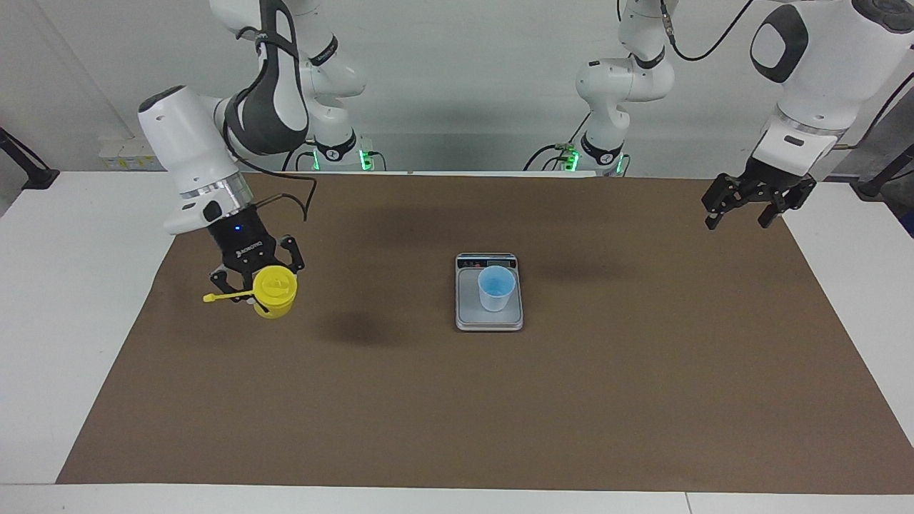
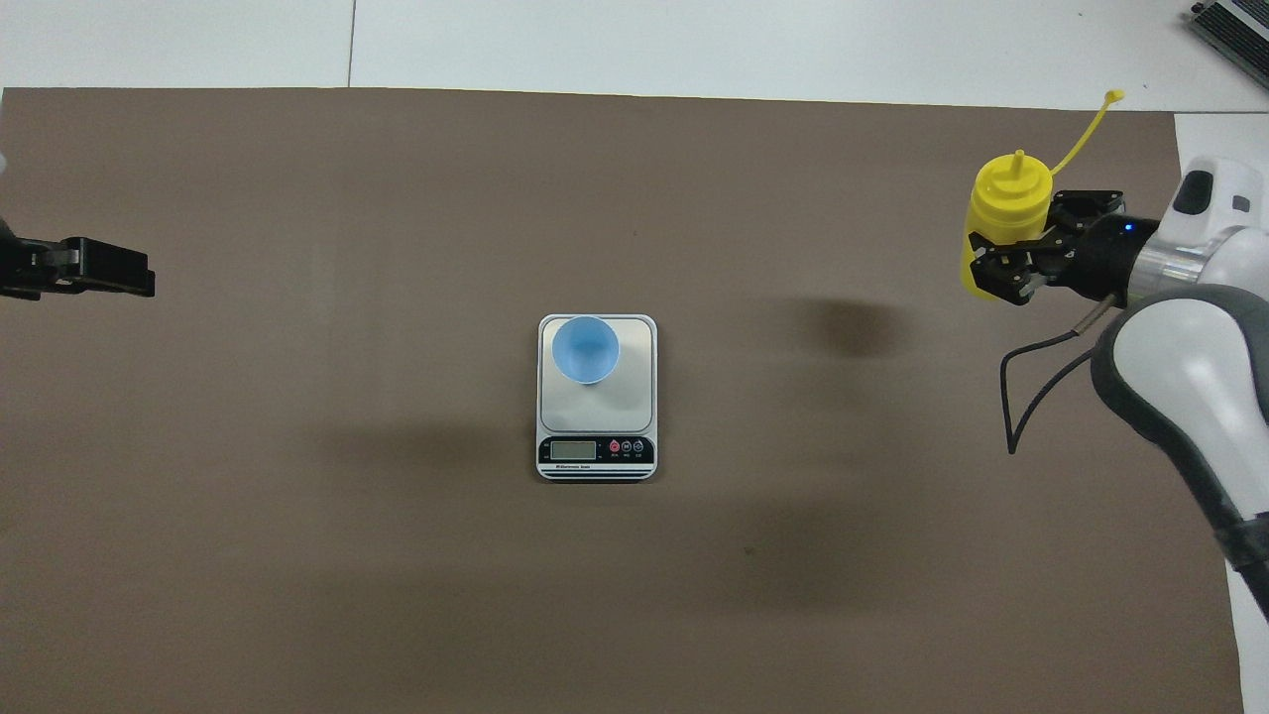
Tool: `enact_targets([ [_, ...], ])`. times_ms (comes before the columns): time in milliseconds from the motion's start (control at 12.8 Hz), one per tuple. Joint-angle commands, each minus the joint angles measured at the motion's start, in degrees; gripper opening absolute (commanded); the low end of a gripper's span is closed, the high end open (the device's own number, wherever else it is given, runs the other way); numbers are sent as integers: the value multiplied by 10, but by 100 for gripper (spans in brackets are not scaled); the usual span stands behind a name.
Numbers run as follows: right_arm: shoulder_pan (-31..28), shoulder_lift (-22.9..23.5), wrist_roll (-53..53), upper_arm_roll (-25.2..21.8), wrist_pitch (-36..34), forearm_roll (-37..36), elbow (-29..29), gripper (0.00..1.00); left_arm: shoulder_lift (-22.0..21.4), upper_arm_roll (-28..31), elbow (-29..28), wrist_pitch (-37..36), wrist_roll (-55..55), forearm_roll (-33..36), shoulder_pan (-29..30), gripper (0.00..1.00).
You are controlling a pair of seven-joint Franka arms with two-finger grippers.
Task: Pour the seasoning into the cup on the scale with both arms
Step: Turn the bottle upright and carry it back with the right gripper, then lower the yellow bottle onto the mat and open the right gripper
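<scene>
I will release the yellow seasoning bottle with my right gripper on the brown mat [image 2: 900, 332] by the dark shadow, level with the cup.
The yellow seasoning bottle [image 1: 275, 291] [image 2: 1009, 201] hangs above the mat toward the right arm's end of the table. It is tipped over so its nozzle points away from the robots, and its cap strap [image 1: 223, 296] [image 2: 1086, 129] sticks out sideways. My right gripper [image 1: 260, 284] [image 2: 997, 266] is shut on the bottle's body. The light-blue cup [image 1: 495, 288] [image 2: 585, 349] stands upright on the silver scale [image 1: 488, 319] [image 2: 634, 399] at mid-table, well apart from the bottle. My left gripper [image 1: 750, 212] [image 2: 94, 270] waits open and empty, raised over the mat's edge at the left arm's end.
A brown mat [image 1: 457, 414] [image 2: 297, 555] covers most of the white table [image 1: 64, 285]. The scale's display end [image 2: 596, 451] faces the robots. Small white boxes [image 1: 130, 152] sit by the wall near the right arm's base. A grey item [image 2: 1234, 25] shows at the table's corner.
</scene>
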Motion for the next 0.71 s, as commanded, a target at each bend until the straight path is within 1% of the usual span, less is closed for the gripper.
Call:
enact_targets([
  [0, -24, -15, -113, 7, 14, 141, -51, 0, -10, -4, -8, -4, -4, 3, 7, 100],
  [157, -29, -6, -164, 8, 34, 219, -70, 0, -10, -4, -8, -5, -3, 3, 7, 100],
  [392, -18, 3, -253, 8, 48, 332, -104, 0, -10, -4, -8, -4, -3, 3, 7, 100],
  [627, 15, 21, -389, 8, 78, 490, -122, 0, -11, -4, -13, -4, -1, 3, 8, 100],
])
